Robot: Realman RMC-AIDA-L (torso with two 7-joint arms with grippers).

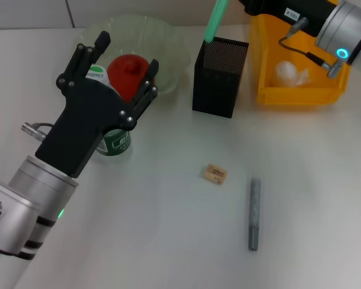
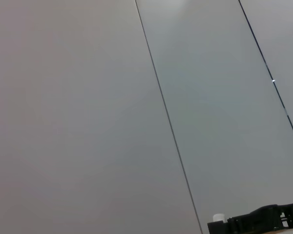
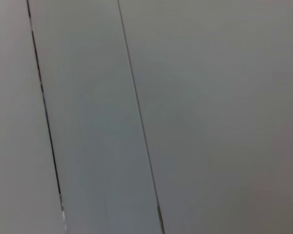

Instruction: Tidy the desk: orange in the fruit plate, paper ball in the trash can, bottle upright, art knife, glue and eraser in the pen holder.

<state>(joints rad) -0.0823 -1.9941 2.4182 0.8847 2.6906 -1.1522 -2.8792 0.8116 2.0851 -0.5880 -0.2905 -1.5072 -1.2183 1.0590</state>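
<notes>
I need to use my right gripper to release the green stick, which I still hold above the black mesh holder now, inside the pen holder's front corner (image 1: 236,67), beside the yellow trash can.
The orange (image 1: 127,71) lies in the pale green fruit plate (image 1: 171,45). My left gripper (image 1: 126,55) is open, its fingers spread just in front of the orange and above the bottle (image 1: 115,142), which it mostly hides; the bottle seems to stand upright. The paper ball (image 1: 291,72) lies in the yellow trash can (image 1: 301,93). A green stick (image 1: 216,21) is held above the black mesh pen holder (image 1: 219,78). My right gripper (image 1: 259,6) is at the top edge, holding the stick. The tan eraser (image 1: 215,174) and a grey art knife (image 1: 254,214) lie on the desk.
The white desk (image 1: 168,241) is bare in front of the eraser and to the knife's right. The wrist views show only grey wall panels, with a black part (image 2: 259,222) low in the left wrist view.
</notes>
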